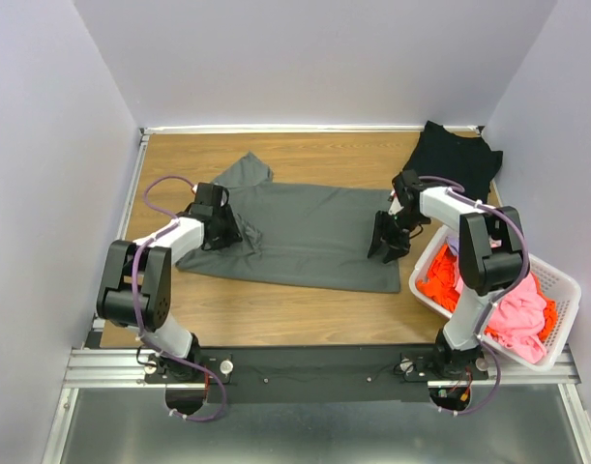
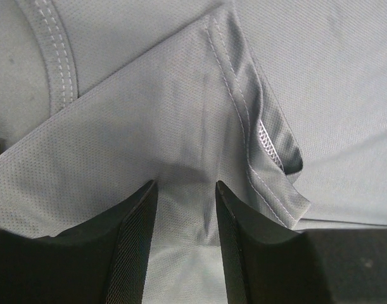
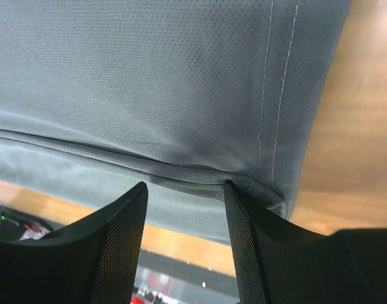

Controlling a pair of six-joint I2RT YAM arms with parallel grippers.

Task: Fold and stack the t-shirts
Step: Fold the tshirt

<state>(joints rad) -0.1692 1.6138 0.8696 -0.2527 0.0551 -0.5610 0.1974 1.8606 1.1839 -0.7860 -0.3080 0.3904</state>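
I need to next close my left gripper on the far corner of the sticking-out sleeve (image 1: 250, 156) on the dark grey t-shirt.
A dark grey t-shirt (image 1: 310, 237) lies spread flat on the wooden table, a sleeve sticking out at its far left. My left gripper (image 1: 222, 232) is down on its left end near the collar, open, with cloth between the fingers (image 2: 185, 183); the collar seam and a sleeve hem (image 2: 269, 145) show beside it. My right gripper (image 1: 385, 242) is at the shirt's right hem, open, its fingers astride a folded edge of the cloth (image 3: 183, 185). A black t-shirt (image 1: 457, 159) lies at the far right corner. An orange shirt (image 1: 440, 280) and a pink shirt (image 1: 522, 314) fill the basket.
A white slatted basket (image 1: 566, 290) stands at the near right, close to the right arm. Bare wood (image 3: 358, 126) shows past the shirt's hem. Grey walls close the table on three sides. A black rail runs along the near edge.
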